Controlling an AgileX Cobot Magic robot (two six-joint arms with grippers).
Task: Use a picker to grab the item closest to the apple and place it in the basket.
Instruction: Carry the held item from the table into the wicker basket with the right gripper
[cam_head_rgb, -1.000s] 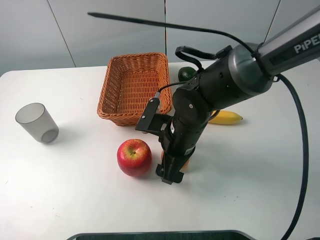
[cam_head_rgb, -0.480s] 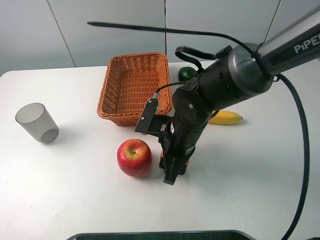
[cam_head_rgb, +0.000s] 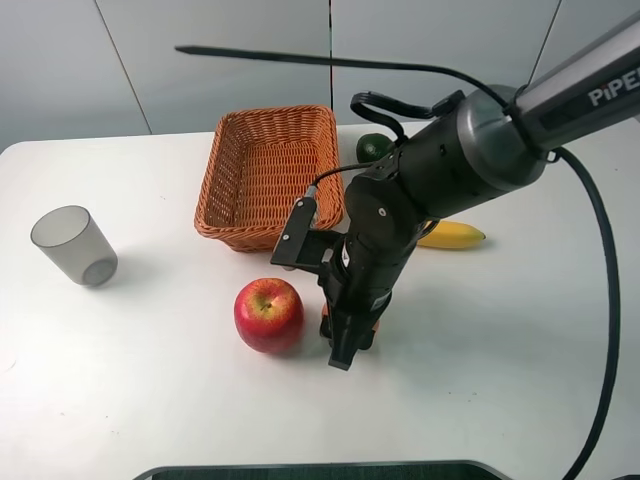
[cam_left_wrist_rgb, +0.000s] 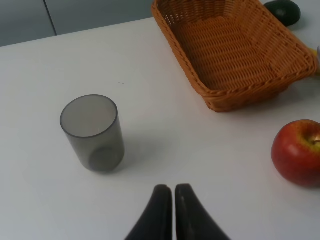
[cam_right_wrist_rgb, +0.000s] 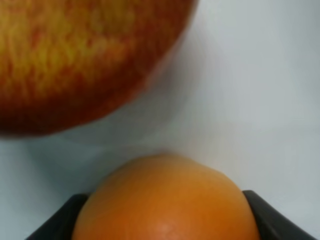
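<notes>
My right gripper releases the bread roll next in the wicker basket's back corner on the grey cup's side (cam_head_rgb: 249, 160).
A red apple (cam_head_rgb: 268, 314) lies on the white table in front of the basket (cam_head_rgb: 215, 225). Just right of it sits a bread roll (cam_right_wrist_rgb: 165, 205), of which the exterior view shows only a sliver (cam_head_rgb: 372, 326) behind the arm. My right gripper (cam_head_rgb: 345, 348) points down over the bread roll, one black finger (cam_right_wrist_rgb: 256, 212) pressing on each side, so it is shut on it. The apple (cam_right_wrist_rgb: 75, 50) fills the space just beyond, apart from the bread roll. My left gripper (cam_left_wrist_rgb: 170, 200) hovers shut and empty near the grey cup (cam_left_wrist_rgb: 93, 132), with the apple (cam_left_wrist_rgb: 297, 152) off to one side.
The wicker basket (cam_left_wrist_rgb: 215, 95) holds nothing. A translucent grey cup (cam_head_rgb: 73, 245) stands at the left. A banana (cam_head_rgb: 455, 235) and a dark green avocado (cam_head_rgb: 372, 148) lie behind the right arm. A thin black cable from the right arm (cam_head_rgb: 300, 57) crosses the background.
The right gripper drew in around the bread roll between one second and half a second ago. It has barely moved since, and is just starting to lift.
</notes>
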